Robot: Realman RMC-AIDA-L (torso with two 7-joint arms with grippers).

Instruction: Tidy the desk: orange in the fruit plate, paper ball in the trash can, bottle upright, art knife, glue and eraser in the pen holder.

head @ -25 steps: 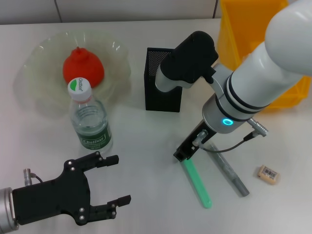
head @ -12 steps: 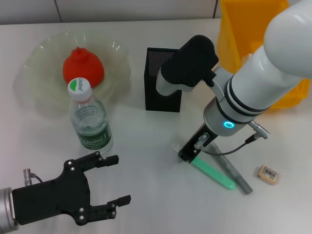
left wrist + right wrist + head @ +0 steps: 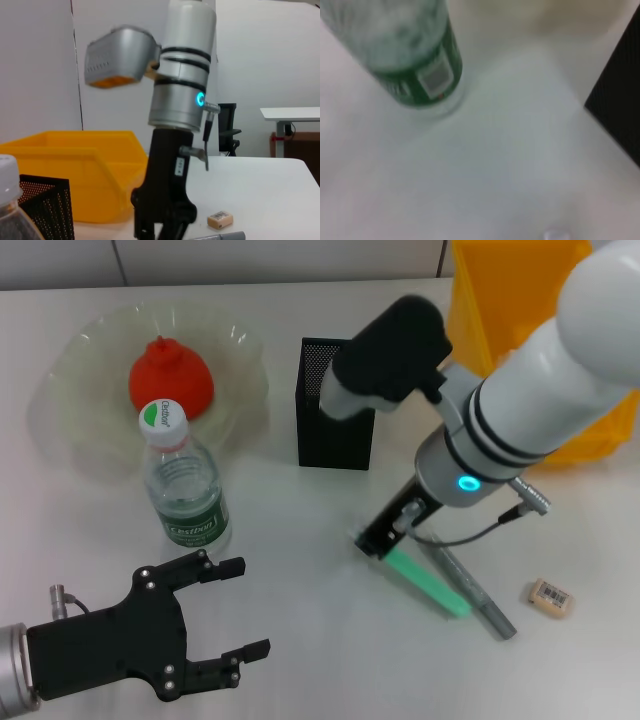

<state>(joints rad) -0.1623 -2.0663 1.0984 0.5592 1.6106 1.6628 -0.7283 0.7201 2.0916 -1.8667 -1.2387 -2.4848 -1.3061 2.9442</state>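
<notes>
Next, I release the art knife from my right gripper inside the pen holder (image 3: 316,368), against the side of the pen holder nearest the fruit plate.
My right gripper (image 3: 374,544) is shut on one end of the mint-green art knife (image 3: 432,583), whose free end points toward the grey marker pen (image 3: 478,595) lying on the desk (image 3: 300,540). Right of the marker pen lies the beige eraser (image 3: 551,598). Behind the gripper stands the black mesh pen holder (image 3: 334,422). The orange (image 3: 170,381) rests in the fruit plate (image 3: 60,375), and the bottle (image 3: 186,492) stands upright in front of it. At the back right is the yellow trash can (image 3: 498,300). My left gripper (image 3: 238,610) hangs open near the front left. The paper ball is out of view.
The left wrist view shows the right arm's gripper (image 3: 161,222) in front of the yellow trash can (image 3: 75,170), with the eraser (image 3: 220,219) and the marker pen's tip (image 3: 222,236) beside it. The right wrist view shows the bottle (image 3: 417,60) and a corner of the pen holder (image 3: 620,115).
The art knife's free end has swung from pointing toward the front edge round to the right, over the marker pen. My right gripper has risen slightly. The left arm has stayed put.
</notes>
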